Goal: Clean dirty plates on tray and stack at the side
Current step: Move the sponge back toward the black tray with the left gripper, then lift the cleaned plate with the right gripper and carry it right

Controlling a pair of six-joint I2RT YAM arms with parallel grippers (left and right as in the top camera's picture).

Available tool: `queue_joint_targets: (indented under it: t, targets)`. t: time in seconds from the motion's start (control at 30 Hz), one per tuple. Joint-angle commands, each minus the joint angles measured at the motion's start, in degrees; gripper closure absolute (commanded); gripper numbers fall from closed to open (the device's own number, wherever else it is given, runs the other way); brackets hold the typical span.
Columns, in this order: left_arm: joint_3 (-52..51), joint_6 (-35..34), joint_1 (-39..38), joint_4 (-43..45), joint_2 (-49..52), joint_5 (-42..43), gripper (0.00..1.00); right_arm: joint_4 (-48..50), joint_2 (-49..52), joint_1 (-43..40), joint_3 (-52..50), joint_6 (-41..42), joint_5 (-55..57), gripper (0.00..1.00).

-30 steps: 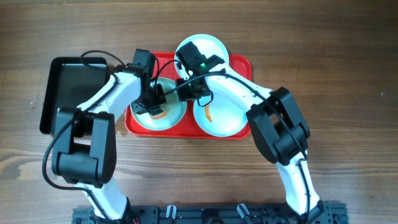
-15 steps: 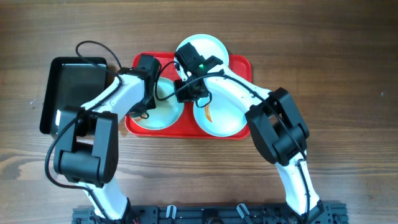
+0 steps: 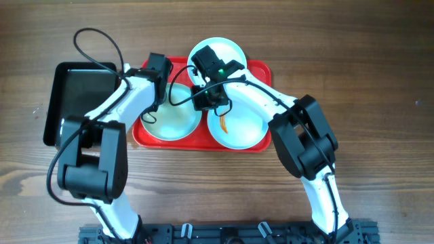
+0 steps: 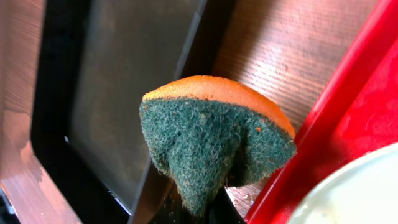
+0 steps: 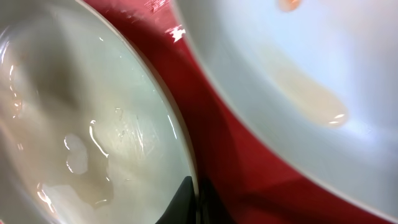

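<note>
Next, my right gripper lets go of the wet plate on the bare wood (image 3: 337, 96) next to the red tray, opposite the black tray.
Three pale plates lie on the red tray (image 3: 262, 72). The left plate (image 3: 178, 122) looks wet and has no smear. The right plate (image 3: 243, 130) has an orange smear (image 3: 226, 124). The back plate (image 3: 229, 50) is partly hidden under my right arm. My left gripper (image 3: 149, 112) is shut on a green and orange sponge (image 4: 211, 143), held over the wood at the red tray's left rim (image 4: 348, 112). My right gripper (image 5: 196, 200) is shut on the left plate's right rim (image 5: 93, 124). The smeared plate (image 5: 298, 62) lies beside it.
A smaller black tray (image 3: 78, 95) lies on the wooden table left of the red tray, and also shows in the left wrist view (image 4: 124, 81). Cables loop above both arms. The arm bases stand at the front edge.
My left gripper has moved the sponge left, off the left plate to the red tray's left rim. The orange smear on that plate is gone. The right gripper still holds the rim.
</note>
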Motion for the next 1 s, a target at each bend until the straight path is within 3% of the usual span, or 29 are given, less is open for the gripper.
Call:
queue_joint_targets:
  t: [0.0, 0.23, 0.4, 0.43, 0.5, 0.7, 0.8, 0.97]
  targets:
    - [2.1, -2.3, 0.4, -0.5, -7.0, -3.3, 0.96, -0.4, 1.6, -0.4, -0.5, -0.4, 2.9, 0.96]
    - [2.1, -4.3, 2.8, -3.2, -17.9, 8.4, 0.96, -0.2, -1.8, -0.3, 0.1, -3.7, -1.8, 0.96]
    - [2.1, -3.9, 14.5, -9.9, -17.9, 31.7, 0.96, 0.1, -9.5, 0.3, 0.3, -4.7, -3.0, 0.96]
    - [2.1, -0.6, 16.9, -10.1, -17.9, 38.2, 0.96, 0.3, -11.7, 0.3, 0.3, -4.9, -1.0, 0.96]
    - [2.1, 3.5, 19.9, -10.0, -17.9, 46.1, 0.96, 0.3, -15.2, 0.3, 0.3, -5.8, 6.6, 0.96]
    - [2.1, 3.3, 23.1, -10.1, -17.9, 47.9, 0.96, -0.4, -20.3, 4.8, 0.3, -17.6, 34.2, 0.95]
    - [2.1, 3.3, 23.2, -10.1, -17.9, 47.9, 0.96, 2.1, -20.1, 10.2, 0.3, -27.6, 52.3, 0.96]
    - [2.0, 3.3, 23.2, -10.6, -17.9, 47.9, 0.96, 6.3, -20.0, 15.5, 0.3, -32.1, 64.1, 0.96]
